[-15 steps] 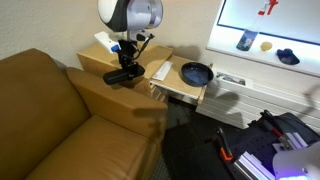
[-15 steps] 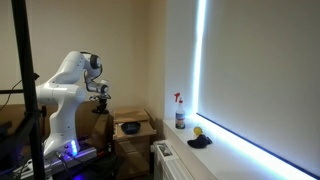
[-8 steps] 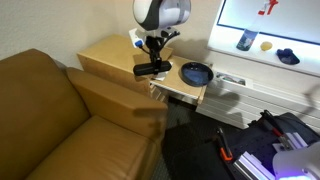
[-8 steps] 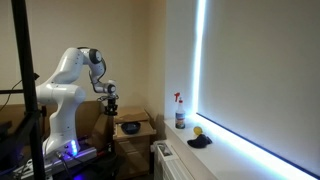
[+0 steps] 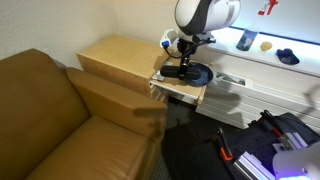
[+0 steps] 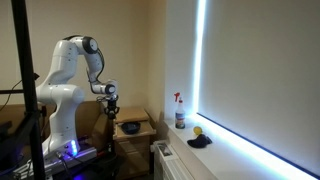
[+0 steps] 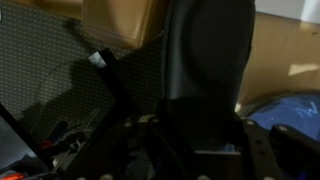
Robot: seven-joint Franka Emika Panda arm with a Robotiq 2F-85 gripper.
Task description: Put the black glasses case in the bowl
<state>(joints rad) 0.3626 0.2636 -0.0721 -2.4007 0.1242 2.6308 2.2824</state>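
Next, I let go of the black glasses case with my gripper in the middle of the dark blue bowl point(image 5: 200, 73) point(image 7: 298, 124) on the side table.
My gripper point(image 5: 181, 67) is shut on the black glasses case point(image 5: 179, 73) and holds it in the air just above the near rim of the dark blue bowl point(image 5: 200, 73) on the light wooden side table point(image 5: 180, 90). In the wrist view the case point(image 7: 205, 55) fills the middle, dark and blurred, clamped between the fingers, with a sliver of the blue bowl point(image 7: 290, 108) at the lower right. In an exterior view the gripper point(image 6: 112, 108) hangs beside the bowl point(image 6: 130, 127).
A brown sofa point(image 5: 50, 120) is to the side, with a wooden cabinet point(image 5: 115, 55) next to the table. The window sill holds a spray bottle point(image 6: 180, 112), a yellow ball point(image 6: 198, 130) and a dark cloth point(image 6: 199, 141). Tools and cables lie on the dark floor point(image 5: 250, 150).
The arm has carried the glasses case from above the wooden cabinet sideways to above the bowl's edge on the side table. The gripper stayed shut on the case.
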